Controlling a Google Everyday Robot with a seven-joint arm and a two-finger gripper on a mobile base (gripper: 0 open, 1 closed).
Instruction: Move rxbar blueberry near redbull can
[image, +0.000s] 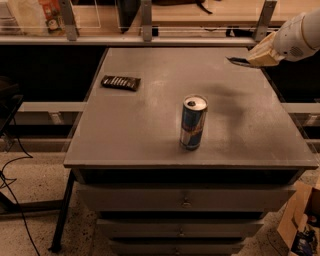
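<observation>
My gripper is going to set the rxbar blueberry down on the grey table (221, 111) next to and a little behind the redbull can.
The redbull can (193, 123) stands upright near the front middle of the grey table (150, 135). My gripper (252, 57) hovers over the table's far right corner, well behind and right of the can. A thin dark flat sliver, the rxbar blueberry (238, 61), sticks out leftward from between the pale fingers (261, 54), held above the table. A soft shadow lies on the tabletop below it.
A dark brown-black wrapped bar with white lettering (120, 82) lies at the table's far left. Drawers (186, 200) sit under the tabletop. A railing (145, 20) runs behind the table. A cardboard box (300, 225) stands on the floor at right, and cables lie at left.
</observation>
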